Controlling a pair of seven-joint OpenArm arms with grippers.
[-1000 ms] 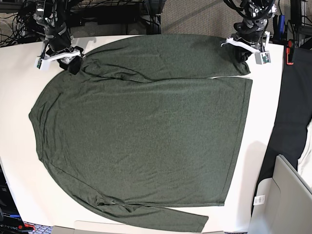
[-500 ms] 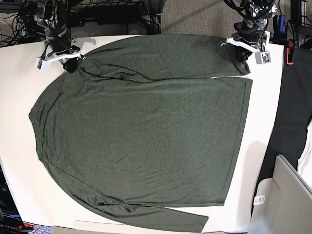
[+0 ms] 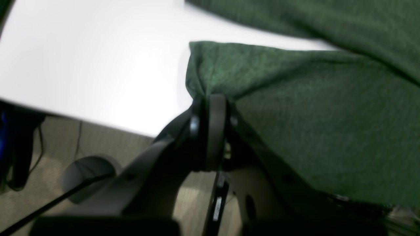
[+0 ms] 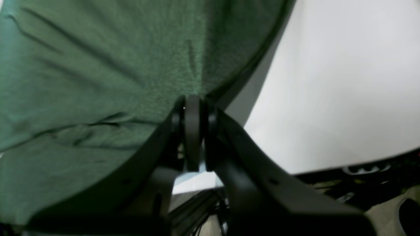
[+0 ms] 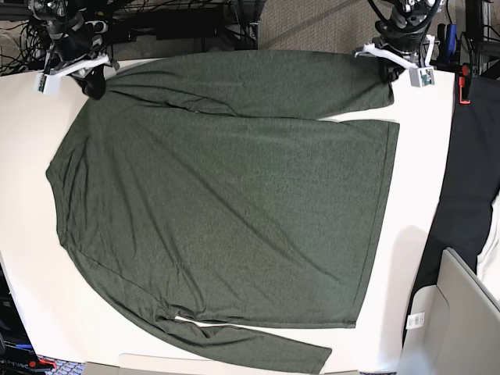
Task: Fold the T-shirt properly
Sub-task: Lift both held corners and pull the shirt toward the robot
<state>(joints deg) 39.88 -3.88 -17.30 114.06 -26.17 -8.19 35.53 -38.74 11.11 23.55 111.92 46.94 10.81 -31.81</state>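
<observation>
My left gripper needs to lay the cuff forward over the T-shirt's body, as the far sleeve lies beyond it, and then take the body's near corner [image 5: 392, 126].
The T-shirt [image 5: 226, 211], dark olive green with long sleeves, lies spread flat over the white table [image 5: 23, 164]. One sleeve runs along the far edge and the other along the near edge. My left gripper [image 5: 388, 74] is shut on the cuff end of the far sleeve. In the left wrist view the fabric [image 3: 311, 114] bunches into the closed left gripper [image 3: 210, 100]. My right gripper [image 5: 92, 84] is shut on the shirt at the far left shoulder. The right wrist view shows the cloth [image 4: 98, 82] pinched and lifted in the right gripper [image 4: 193, 100].
A plain black cloth [image 5: 469, 172] hangs beside the table's right edge. A grey box [image 5: 457, 320] sits at the lower right. Cables and arm bases [image 5: 180, 23] crowd the far side. The table's far edge lies just behind both grippers.
My right gripper closed on the shoulder fabric. Both grippers then moved toward the far edge, dragging the far sleeve and the shirt's upper part with them.
</observation>
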